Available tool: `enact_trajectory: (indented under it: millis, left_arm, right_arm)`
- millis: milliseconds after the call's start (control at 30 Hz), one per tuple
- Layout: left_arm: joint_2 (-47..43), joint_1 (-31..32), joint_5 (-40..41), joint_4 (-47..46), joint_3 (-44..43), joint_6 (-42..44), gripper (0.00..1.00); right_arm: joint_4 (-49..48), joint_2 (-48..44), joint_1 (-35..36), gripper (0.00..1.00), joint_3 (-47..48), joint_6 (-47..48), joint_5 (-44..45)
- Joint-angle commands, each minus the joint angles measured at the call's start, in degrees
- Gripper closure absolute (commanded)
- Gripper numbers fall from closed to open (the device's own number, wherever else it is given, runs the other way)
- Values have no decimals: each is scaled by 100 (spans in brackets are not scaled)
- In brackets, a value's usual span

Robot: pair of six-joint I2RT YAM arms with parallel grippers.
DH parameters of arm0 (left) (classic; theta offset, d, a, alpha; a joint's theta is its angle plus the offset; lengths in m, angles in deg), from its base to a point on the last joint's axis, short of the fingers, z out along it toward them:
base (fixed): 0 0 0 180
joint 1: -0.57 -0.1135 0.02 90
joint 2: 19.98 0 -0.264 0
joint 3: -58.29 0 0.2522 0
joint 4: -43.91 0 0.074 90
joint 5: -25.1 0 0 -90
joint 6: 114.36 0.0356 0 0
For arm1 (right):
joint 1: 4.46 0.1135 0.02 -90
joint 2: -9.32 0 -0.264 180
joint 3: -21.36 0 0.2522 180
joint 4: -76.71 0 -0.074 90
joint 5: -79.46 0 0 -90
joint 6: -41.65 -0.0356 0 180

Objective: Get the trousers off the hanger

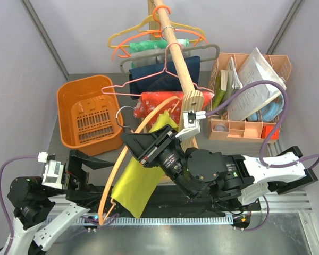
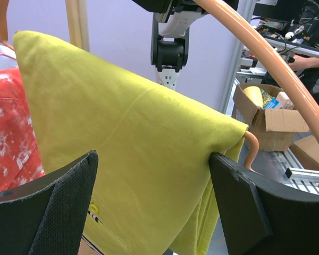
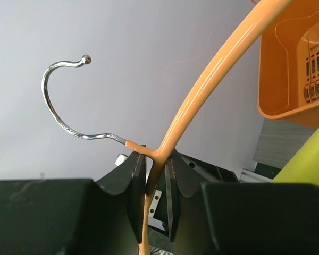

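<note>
The robot's left gripper has a finger by the trousers' edge at the hanger's end, so it should move in and close on the trousers' middle [image 2: 135, 143] before pulling them off.
The light-orange hanger [image 1: 112, 178] hangs tilted in the air in front of the rack, its metal hook [image 3: 64, 101] free. My right gripper [image 3: 155, 175] is shut on the hanger's neck just below the hook, also seen from above [image 1: 135, 143]. The yellow-green trousers [image 1: 132, 186] are draped over the hanger's lower bar and hang down. In the left wrist view the trousers [image 2: 138, 143] fill the space between my left gripper's [image 2: 154, 204] wide-open fingers [image 2: 58, 212]; the right finger's edge is at the fold beside the hanger's end [image 2: 250, 146]. From above, the left gripper [image 1: 95, 172] sits just left of the cloth.
An orange basket [image 1: 87, 117] lies at the left rear. A wooden rod [image 1: 178, 58] carries other hangers, a navy garment [image 1: 159, 74] and a red patterned cloth [image 1: 159, 101]. A peach organizer [image 1: 250, 114] with papers stands at the right. A cardboard box [image 2: 266, 119] lies beyond the table.
</note>
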Motion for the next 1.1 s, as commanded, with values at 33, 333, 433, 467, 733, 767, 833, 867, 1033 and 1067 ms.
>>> enact_trajectory:
  millis: [33,333,433,467,733,767,833,867,1033,1067]
  left_arm:
    - [264,-25,-18,-285,92,57,17]
    - [274,-34,43,-206,179,303,30]
    - [335,-34,228,-135,206,417,27]
    - [379,-34,237,-118,206,478,26]
    - [590,-34,501,-144,180,760,15]
    - [608,-34,518,-205,179,751,15]
    - [652,-34,641,-293,188,699,16]
    - [678,-34,763,-363,214,690,18]
    - [652,-43,1073,-732,355,585,48]
    - [608,-34,1011,-820,390,575,49]
  right_arm:
    - [-1410,-413,15,99,81,-124,124]
    - [-1885,-360,24,99,98,86,63]
    - [-1920,-281,15,99,168,95,19]
    - [-1946,-264,15,99,194,113,10]
    - [-2245,-167,15,99,168,157,27]
    - [-2271,-149,24,99,177,148,27]
    - [-2350,-105,15,99,186,139,36]
    - [-2386,-97,15,99,186,148,45]
    - [-2517,-88,15,99,55,34,98]
    - [-2535,-96,15,99,19,25,141]
